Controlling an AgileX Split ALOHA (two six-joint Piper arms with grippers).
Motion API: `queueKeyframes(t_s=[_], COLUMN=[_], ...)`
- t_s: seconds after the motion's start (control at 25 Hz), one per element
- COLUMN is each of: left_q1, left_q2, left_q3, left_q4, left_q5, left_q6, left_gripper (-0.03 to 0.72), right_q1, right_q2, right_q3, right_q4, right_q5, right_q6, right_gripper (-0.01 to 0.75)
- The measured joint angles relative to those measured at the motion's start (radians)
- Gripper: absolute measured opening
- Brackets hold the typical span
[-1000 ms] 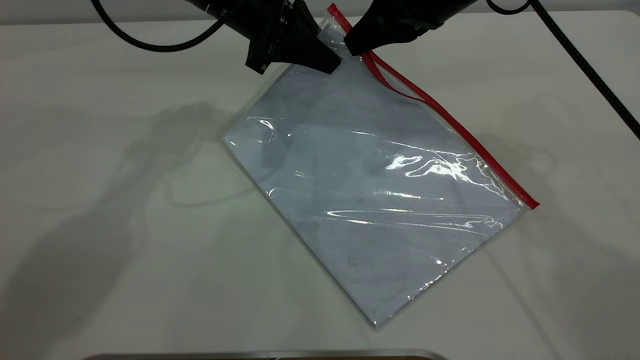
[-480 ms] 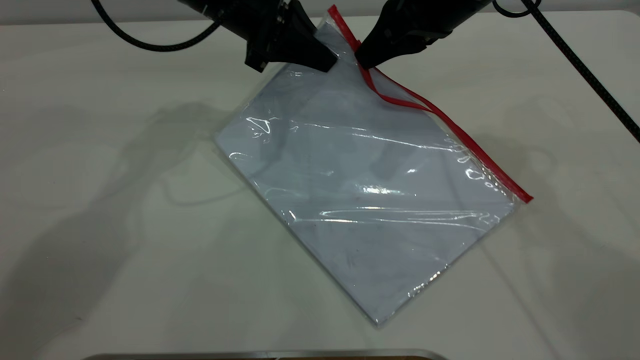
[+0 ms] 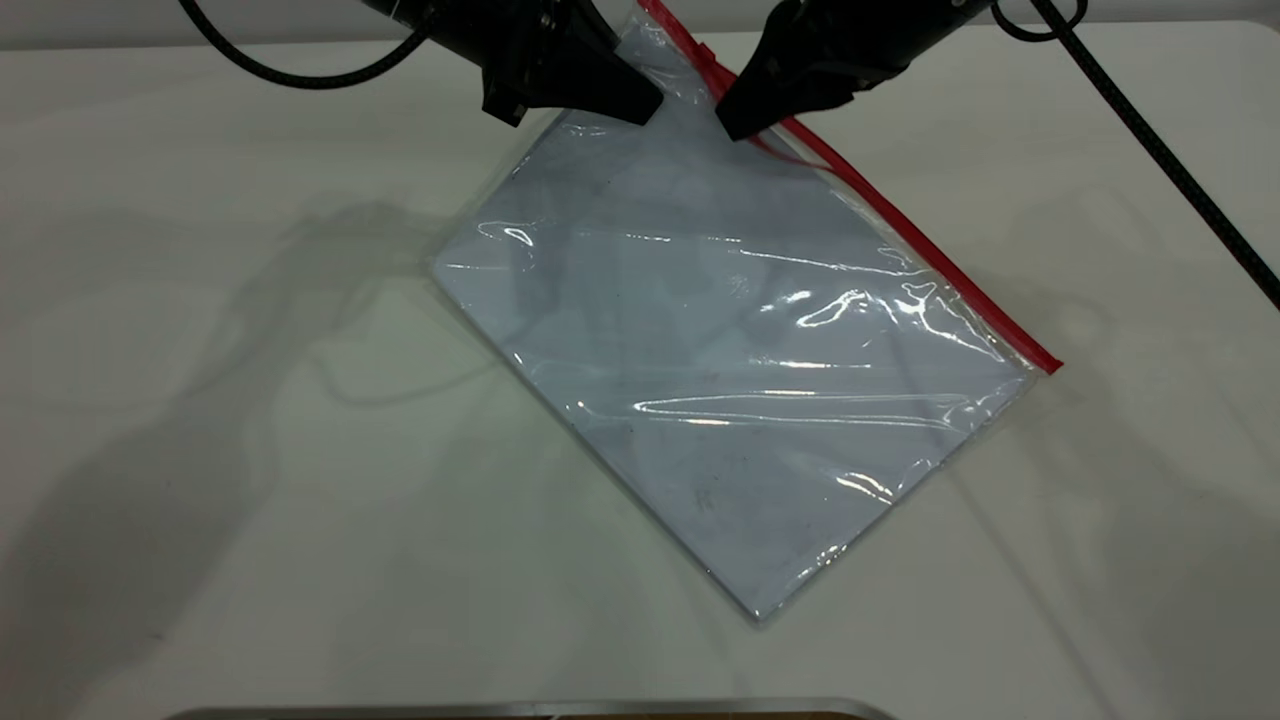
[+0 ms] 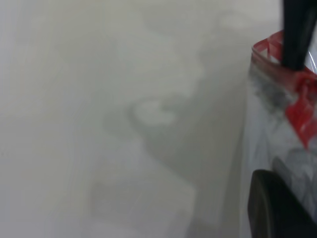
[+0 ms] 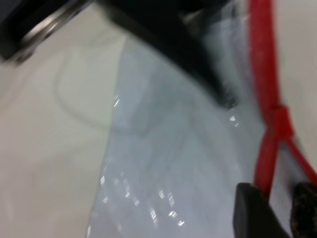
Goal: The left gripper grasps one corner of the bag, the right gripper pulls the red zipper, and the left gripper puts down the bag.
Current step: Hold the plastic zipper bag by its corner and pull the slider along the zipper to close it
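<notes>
My right gripper is open beside the split parts past the red zipper's slider; I should back up toward the bag's corner, grip the slider (image 3: 705, 54), then pull.
The bag (image 3: 720, 330), a clear pouch with white paper inside, lies slanted on the table with its far corner (image 3: 642, 38) raised. My left gripper (image 3: 645, 105) is shut on the plastic at that corner; one dark finger (image 4: 277, 208) shows beside the bag (image 4: 272, 129) in the left wrist view. The red zipper (image 3: 930, 250) runs along the bag's right-hand long edge. My right gripper (image 3: 735, 125) is open at the zipper just below the corner. In the right wrist view the red zipper (image 5: 262, 59) splits into two strands, one reaching down to my right gripper's (image 5: 277, 210) fingers.
Black cables hang from both arms, one at the far left (image 3: 300, 75) and one crossing the far right (image 3: 1160, 140). A metal edge (image 3: 530, 710) lies along the table's front. Bare white table (image 3: 200, 450) spreads to the left and front of the bag.
The right gripper has slid down-right along the zipper. The bag has shifted toward the far side, its raised corner is higher, and the loose loop in the red strip has shrunk.
</notes>
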Motion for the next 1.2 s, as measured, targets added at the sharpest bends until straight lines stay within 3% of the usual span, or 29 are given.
queueKeyframes(t_s=[0.24, 0.48, 0.64, 1.04, 1.2], left_q1=[0.001, 0.001, 0.001, 0.0, 0.0], left_q2=[-0.001, -0.001, -0.001, -0.001, -0.001], left_q3=[-0.001, -0.001, -0.001, -0.001, -0.001], left_q4=[0.028, 0.03, 0.021, -0.021, -0.022], left_q5=[-0.004, 0.0, 0.01, 0.023, 0.025], left_q6=[-0.052, -0.056, -0.056, -0.056, -0.056], left_gripper=[0.052, 0.052, 0.052, 0.052, 0.052], right_q1=[0.0, 0.001, 0.001, 0.001, 0.001], right_q2=[-0.013, -0.03, -0.03, -0.03, -0.03], right_q3=[0.001, 0.001, 0.001, 0.001, 0.001], right_q4=[0.011, 0.067, 0.126, 0.139, 0.141], right_q5=[-0.027, 0.02, 0.04, 0.043, 0.043], right_q6=[-0.023, -0.097, -0.139, -0.154, -0.155], right_gripper=[0.432, 0.469, 0.431, 0.235, 0.206])
